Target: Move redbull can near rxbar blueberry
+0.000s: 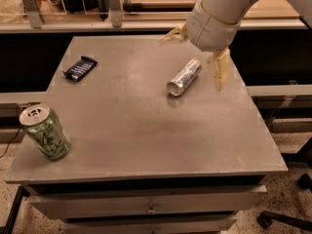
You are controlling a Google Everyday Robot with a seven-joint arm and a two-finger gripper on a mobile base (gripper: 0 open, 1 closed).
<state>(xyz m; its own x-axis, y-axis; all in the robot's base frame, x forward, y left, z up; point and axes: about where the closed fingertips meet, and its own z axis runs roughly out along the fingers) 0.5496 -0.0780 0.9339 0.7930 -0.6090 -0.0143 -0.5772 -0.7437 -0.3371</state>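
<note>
My right gripper should next move down to the redbull can's far half [190, 69], toward the shelf, and close there.
The redbull can [184, 77] is a slim silver can lying on its side on the grey table [136, 130], right of centre. The rxbar blueberry [80, 68] is a flat dark blue bar lying at the table's far left. My right gripper hangs above the far end of the can, open and empty. One tan finger [171, 35] points left behind the can. Another finger [221, 71] hangs down just right of the can.
A wider green-patterned can [45, 132] stands upright at the table's front left corner. A shelf with upright posts [114, 6] runs behind the table. Drawers [146, 206] sit below the front edge. A chair base [287, 218] shows at the lower right.
</note>
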